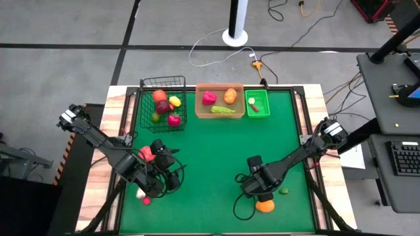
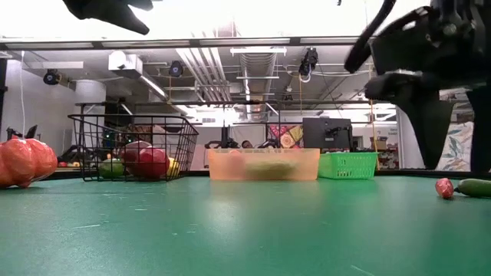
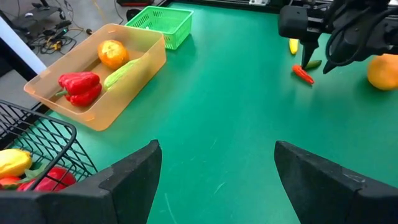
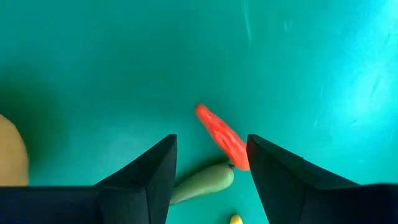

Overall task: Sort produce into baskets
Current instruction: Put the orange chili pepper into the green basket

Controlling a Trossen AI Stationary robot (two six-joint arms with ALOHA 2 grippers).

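The red chilli leans at a slant with one end on the green chilli, so the robot's right gripper should open and take only the red chilli (image 4: 222, 133) by its middle.
My right gripper (image 4: 211, 165) is open and points down over a red chilli (image 4: 221, 138) and a green chilli (image 4: 202, 182) that lie on the green mat, touching neither. An orange fruit (image 1: 264, 206) lies just near of it. My left gripper (image 3: 217, 168) is open and empty, above the mat's near left part (image 1: 161, 172), beside a red-orange fruit (image 1: 146, 153). At the far edge stand the black wire basket (image 1: 162, 105), the tan tray (image 1: 220, 102) and the green bin (image 1: 257, 103), each with produce in it.
A small yellow piece (image 4: 235, 219) lies by the chillies. A small red piece (image 1: 146, 200) and a white piece (image 1: 140, 193) lie near the left gripper. The mat's middle (image 1: 216, 151) between the arms and the baskets is bare.
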